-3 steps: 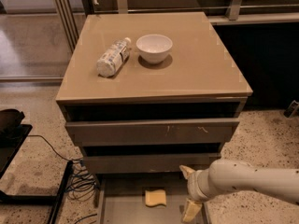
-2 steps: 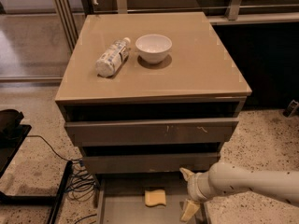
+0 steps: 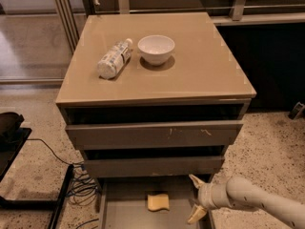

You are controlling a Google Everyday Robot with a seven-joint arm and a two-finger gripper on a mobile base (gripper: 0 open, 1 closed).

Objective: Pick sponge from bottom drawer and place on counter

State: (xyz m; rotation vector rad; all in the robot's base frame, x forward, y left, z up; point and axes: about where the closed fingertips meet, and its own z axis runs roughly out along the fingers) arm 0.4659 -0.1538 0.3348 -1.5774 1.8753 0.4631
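Next, my gripper closes on the end of the sponge (image 3: 166,202) nearest my arm, down in the bottom drawer.
The sponge (image 3: 158,202) is a small pale yellow pad lying flat on the grey floor of the pulled-out bottom drawer (image 3: 124,213). My gripper (image 3: 196,198) comes in from the lower right on a white arm. It is open and empty, over the drawer's right side, a short way right of the sponge and not touching it. The counter (image 3: 190,78) is the glossy taupe top of the cabinet, above the two upper drawers.
A white bowl (image 3: 156,49) and a plastic bottle (image 3: 114,59) lying on its side sit on the counter's back left part. Black cables (image 3: 81,187) and a black stand (image 3: 19,175) lie on the speckled floor left of the cabinet.
The view has barely changed, with the cabinet in almost the same place in frame. My gripper stays beside the sponge, now lower down.
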